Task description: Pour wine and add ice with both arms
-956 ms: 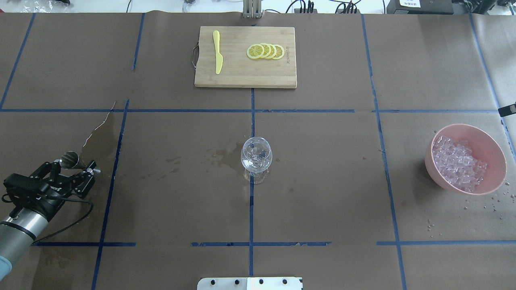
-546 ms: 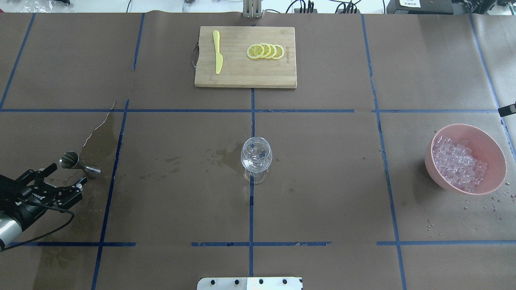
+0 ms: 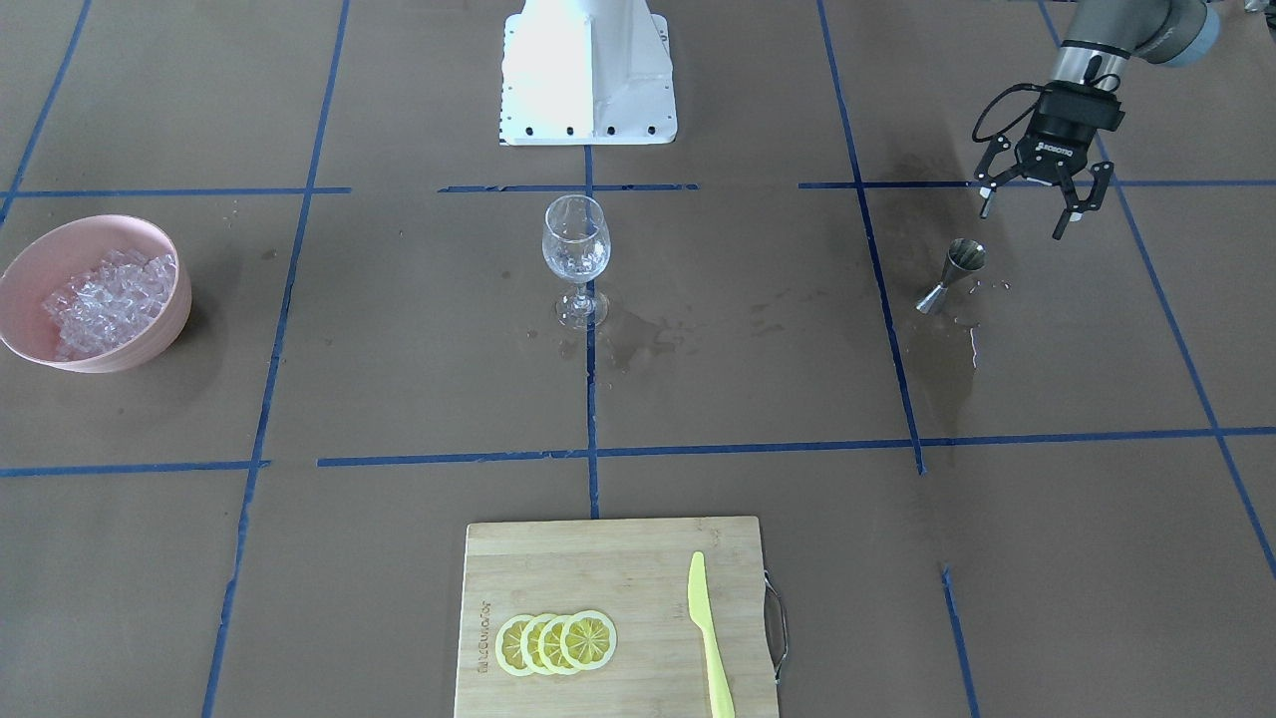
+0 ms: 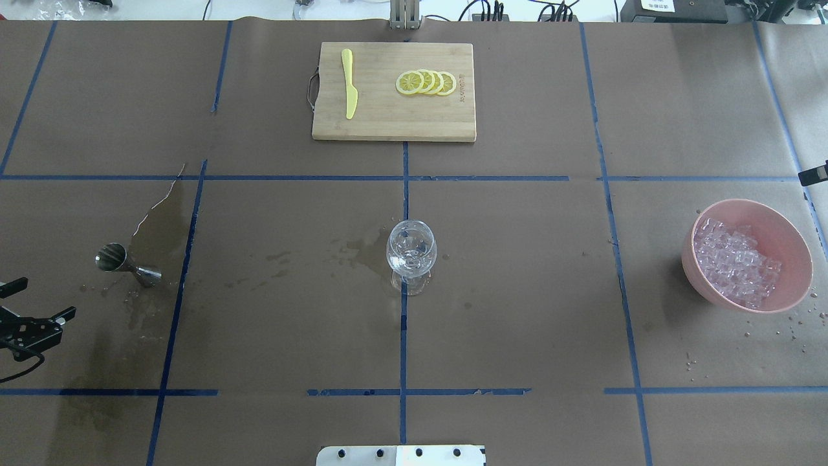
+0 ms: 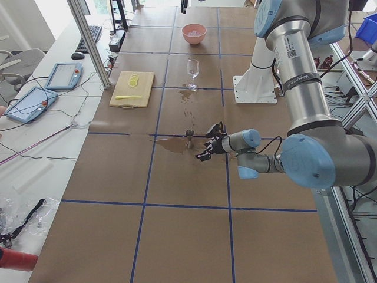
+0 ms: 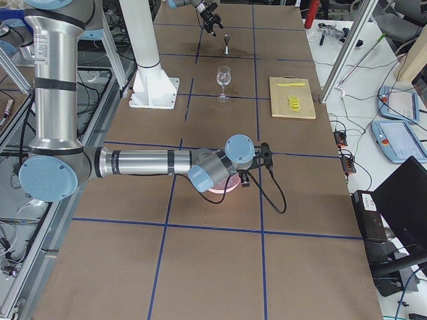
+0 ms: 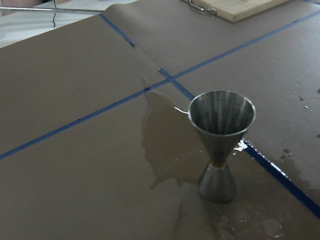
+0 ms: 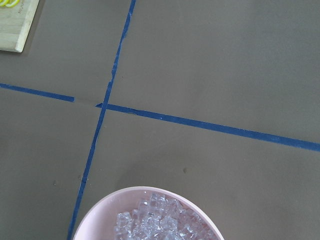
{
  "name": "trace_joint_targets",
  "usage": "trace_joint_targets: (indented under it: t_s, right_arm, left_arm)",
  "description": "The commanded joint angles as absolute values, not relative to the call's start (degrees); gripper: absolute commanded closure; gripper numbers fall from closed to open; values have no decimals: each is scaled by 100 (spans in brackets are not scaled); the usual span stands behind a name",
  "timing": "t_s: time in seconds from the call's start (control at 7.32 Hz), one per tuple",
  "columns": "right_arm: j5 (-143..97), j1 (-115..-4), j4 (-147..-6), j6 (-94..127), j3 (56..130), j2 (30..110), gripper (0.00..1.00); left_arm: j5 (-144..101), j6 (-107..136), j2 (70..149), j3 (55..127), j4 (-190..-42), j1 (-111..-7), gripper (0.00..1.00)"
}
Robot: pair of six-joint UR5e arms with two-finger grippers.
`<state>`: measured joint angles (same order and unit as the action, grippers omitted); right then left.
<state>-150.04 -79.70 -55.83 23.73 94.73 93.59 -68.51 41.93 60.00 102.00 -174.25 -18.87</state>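
My right gripper is going to close on a clear cube in the middle of the ice heap (image 3: 101,292) (image 8: 159,231) inside the pink bowl.
A clear stemmed wine glass (image 4: 411,249) stands upright mid-table, also in the front view (image 3: 575,249). Wine shows as dark wet patches beside the glass (image 4: 362,249) and by a steel jigger (image 4: 126,264), which stands upright (image 7: 220,145). My left gripper (image 3: 1037,204) is open and empty, back from the jigger at the table's left edge (image 4: 42,299). The ice (image 4: 734,262) heaps in a pink bowl (image 4: 792,246) at the right, also in the right wrist view (image 8: 160,220). My right gripper (image 6: 262,155) hovers by the bowl. It is open.
A wooden cutting board (image 4: 393,90) at the far middle holds a yellow knife (image 4: 349,84) and lemon slices (image 4: 425,82). The white pedestal (image 3: 588,70) stands at the robot's side. Water drops (image 4: 795,323) lie near the bowl.
My left gripper has drawn back from the jigger toward the table's left edge. The jigger stays standing where it was. The glass and bowl have not moved.
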Motion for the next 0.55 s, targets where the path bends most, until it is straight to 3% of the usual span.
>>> trace_joint_targets:
  t_s: [0.0, 0.41]
  right_arm:
    - [-14479, -7745, -5590, 3046, 9763, 9386, 0]
    - [-13697, -6841, -5590, 4453, 10316, 9648, 0]
  left_arm:
    - [-8345, 3075, 6002, 10003, -17394, -3315, 0]
    - [-10788, 2123, 6486, 9940, -16395, -5540, 0]
